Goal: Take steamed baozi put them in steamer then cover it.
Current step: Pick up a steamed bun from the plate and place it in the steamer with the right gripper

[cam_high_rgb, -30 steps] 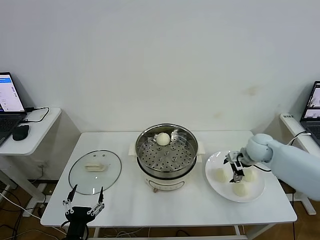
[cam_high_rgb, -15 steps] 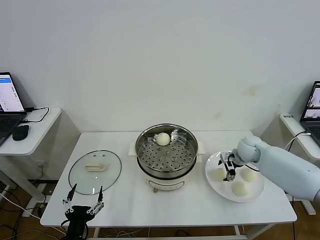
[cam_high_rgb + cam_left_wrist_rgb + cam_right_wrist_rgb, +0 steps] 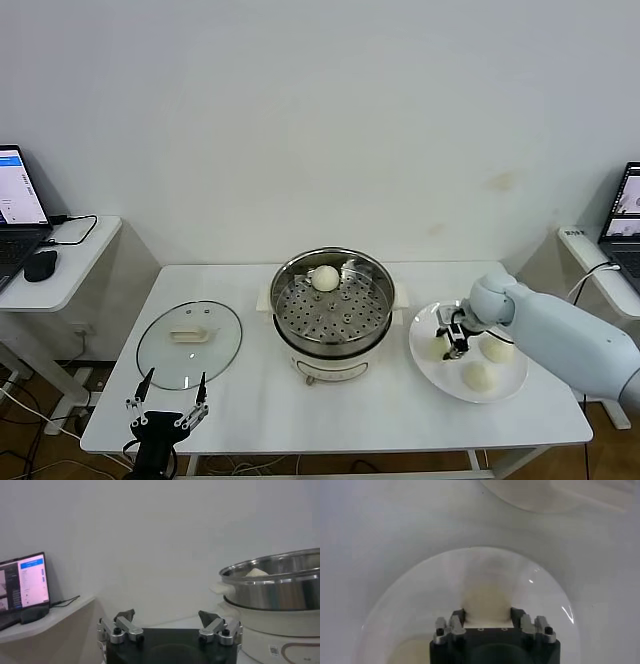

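The robot's right gripper should release the baozi on the steamer's perforated tray [image 3: 298, 302], by the side of the steamer that faces the cover.
The steamer [image 3: 336, 346] stands mid-table with one baozi [image 3: 325, 277] on its perforated tray; the left wrist view shows its steel wall [image 3: 275, 587]. Three more baozi lie on the white plate [image 3: 508, 388] to its right. My right gripper [image 3: 452, 340] is down on the plate, shut on the leftmost baozi [image 3: 437, 348]. In the right wrist view that baozi [image 3: 487, 597] fills the gap in the right gripper [image 3: 487, 614]. The other two baozi [image 3: 497, 349] [image 3: 478, 375] lie free. The cover [image 3: 190, 343] lies flat on the table's left. My left gripper [image 3: 170, 388] is open, parked at the front left edge.
A side table with a laptop [image 3: 18, 190] and mouse [image 3: 40, 265] stands to the far left. Another laptop [image 3: 625, 210] is at the far right. The white wall is close behind the table.
My right gripper has moved left across the plate, from between the baozi to the leftmost one, and now holds it. The left arm has not moved.
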